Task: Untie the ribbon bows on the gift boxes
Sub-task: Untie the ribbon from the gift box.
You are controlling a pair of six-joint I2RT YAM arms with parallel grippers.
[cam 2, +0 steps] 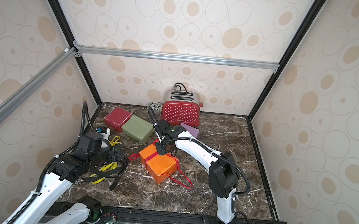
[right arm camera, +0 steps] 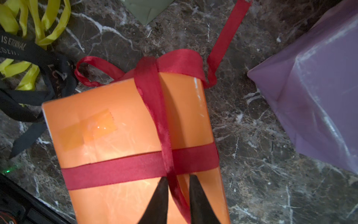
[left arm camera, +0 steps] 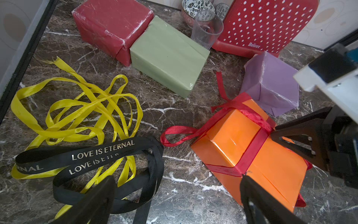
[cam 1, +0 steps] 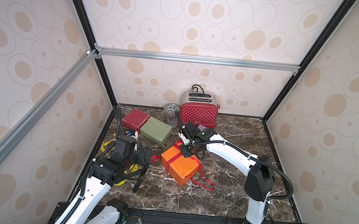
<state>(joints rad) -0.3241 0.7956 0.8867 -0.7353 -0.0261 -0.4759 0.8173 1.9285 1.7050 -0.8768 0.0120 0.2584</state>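
Note:
I need to move my left gripper to the red ribbon next and close it on the ribbon's part across the middle of the orange gift box's top [cam 1: 179,156] [left arm camera: 257,145].
The orange gift box [cam 1: 180,164] lies mid-table with a red ribbon [right arm camera: 135,166] still crossed round it. A bow loop [right arm camera: 180,62] sits at the box's far edge. My right gripper [right arm camera: 178,178] is down on the box top. Its jaws are narrow around one red strand, and a slit of orange shows beside one finger. My left gripper [left arm camera: 177,177] hangs wide open and empty above the table, between the loose black lettered ribbon [left arm camera: 100,153] and the orange box. Loose yellow ribbons [left arm camera: 77,108] lie beside it. The dark red [cam 1: 135,118], olive [cam 1: 155,130] and lilac [cam 2: 189,129] boxes are bare.
A red white-dotted toaster [cam 1: 198,116] stands at the back wall, with a clear glass [cam 1: 171,119] and a patterned bowl [cam 1: 171,108] to its left. The red ribbon trails over the marble to the right of the orange box. Enclosure walls close three sides.

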